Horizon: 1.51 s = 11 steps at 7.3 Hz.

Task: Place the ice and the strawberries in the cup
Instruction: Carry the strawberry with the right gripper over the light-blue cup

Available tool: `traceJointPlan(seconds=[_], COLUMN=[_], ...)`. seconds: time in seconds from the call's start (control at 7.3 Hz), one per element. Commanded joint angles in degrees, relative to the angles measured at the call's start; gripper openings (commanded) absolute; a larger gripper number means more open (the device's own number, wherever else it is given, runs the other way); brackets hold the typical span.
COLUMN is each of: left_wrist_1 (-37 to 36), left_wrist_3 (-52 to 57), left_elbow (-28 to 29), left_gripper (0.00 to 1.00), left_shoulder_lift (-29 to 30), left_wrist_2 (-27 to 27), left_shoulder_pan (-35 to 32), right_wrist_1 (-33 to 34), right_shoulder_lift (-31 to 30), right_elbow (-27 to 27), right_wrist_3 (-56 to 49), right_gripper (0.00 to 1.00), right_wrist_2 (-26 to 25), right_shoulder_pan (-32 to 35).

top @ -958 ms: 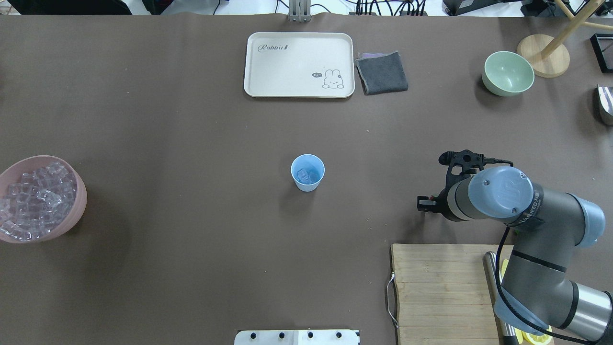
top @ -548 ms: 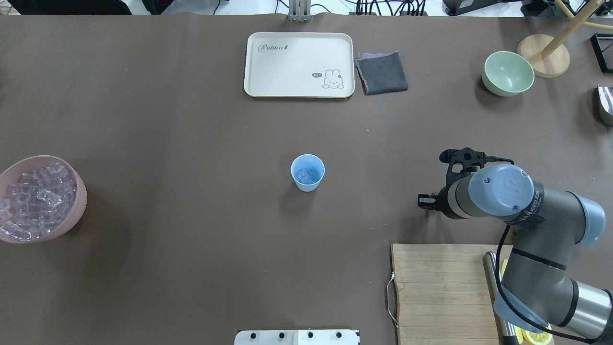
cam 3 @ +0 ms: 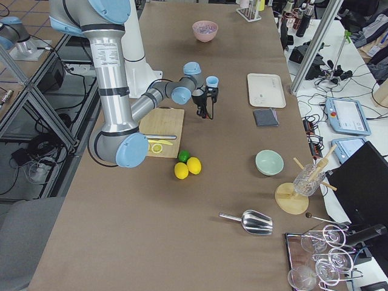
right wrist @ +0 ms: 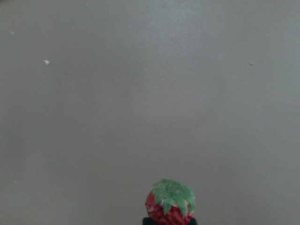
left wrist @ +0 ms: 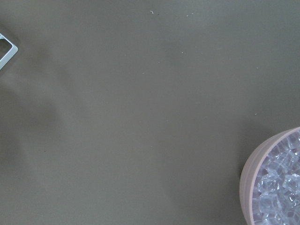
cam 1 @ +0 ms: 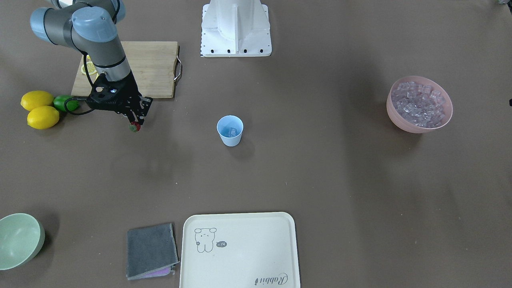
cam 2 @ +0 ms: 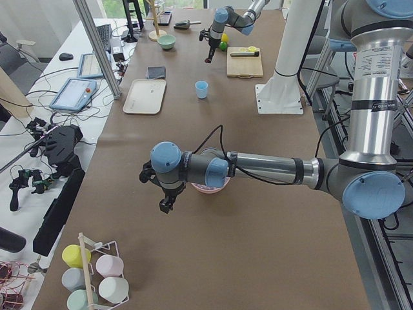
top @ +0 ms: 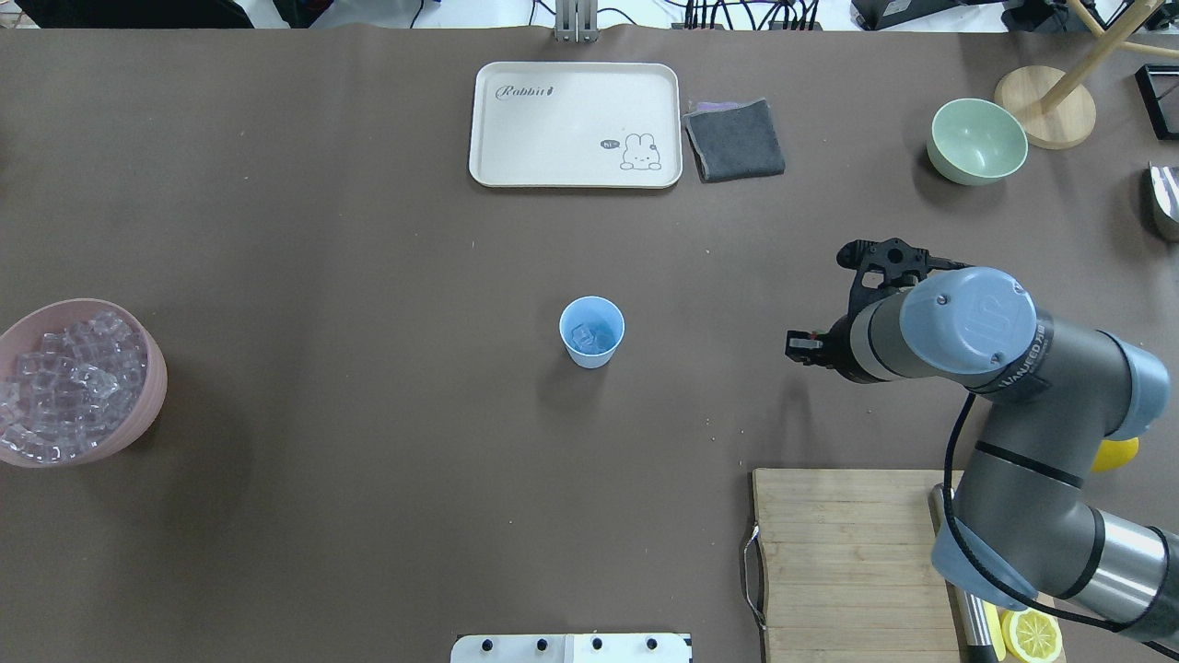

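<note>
My right gripper needs to let go of the red strawberry on the ice cubes inside the light blue cup (cam 1: 227,133).
My right gripper (cam 1: 135,123) is shut on a tiny red strawberry (cam 1: 135,127) with a green cap and holds it above the table, to the right of the cup. The berry also shows at the bottom of the right wrist view (right wrist: 170,204). In the overhead view the right gripper (top: 803,347) is level with the light blue cup (top: 591,331), which stands mid-table with ice cubes (top: 589,338) inside. More ice (top: 64,387) is heaped in the pink bowl (top: 158,378) at the far left. My left gripper (cam 2: 166,204) hangs beside that bowl; I cannot tell whether it is open or shut.
A cream tray (top: 576,124), a grey cloth (top: 734,140) and a pale green bowl (top: 978,140) sit at the far side. A wooden cutting board (top: 847,562) with a lemon slice (top: 1032,633) lies near my right arm. Two lemons (cam 1: 38,108) and a lime (cam 1: 66,103) lie beside it.
My right arm has moved away from the cutting board, forward and a little toward the cup, still holding the strawberry. The cup and bowls have not moved.
</note>
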<state>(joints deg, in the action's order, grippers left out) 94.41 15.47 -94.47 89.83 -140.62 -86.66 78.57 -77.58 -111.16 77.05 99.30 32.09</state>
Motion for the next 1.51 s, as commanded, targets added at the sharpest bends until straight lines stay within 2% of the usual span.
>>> traceJointPlan(seconds=[0.0, 0.41, 0.68, 0.82, 1.1, 1.37], left_wrist_1=[0.1, 1.0, 4.0, 4.8, 5.2, 5.2], left_wrist_3=[0.0, 0.0, -0.2, -0.2, -0.2, -0.1], left_elbow=[0.1, -0.2, 0.3, 0.4, 0.4, 0.5], left_gripper=[0.99, 0.99, 0.99, 0.99, 0.99, 0.99], left_shoulder_lift=[0.0, -0.1, -1.0, -1.4, -1.8, -1.8], left_wrist_2=[0.0, 0.0, 0.0, 0.0, 0.0, 0.0], left_shoulder_pan=[0.0, 0.0, 0.0, 0.0, 0.0, 0.0], right_wrist_1=[5.9, 10.6, 11.3, 11.4, 11.5, 11.8], right_shoulder_lift=[8.6, 20.8, 27.1, 28.2, 31.4, 31.4], right_elbow=[0.9, 5.9, 10.9, 11.2, 15.2, 15.3], right_wrist_3=[5.4, 5.5, 5.6, 5.7, 8.5, 8.5], right_gripper=[0.0, 0.0, 0.0, 0.0, 0.0, 0.0], right_wrist_2=[0.0, -0.9, -4.9, -5.3, -6.0, -6.1], right_shoulder_pan=[0.1, -1.8, -4.5, -5.4, -6.1, -6.8])
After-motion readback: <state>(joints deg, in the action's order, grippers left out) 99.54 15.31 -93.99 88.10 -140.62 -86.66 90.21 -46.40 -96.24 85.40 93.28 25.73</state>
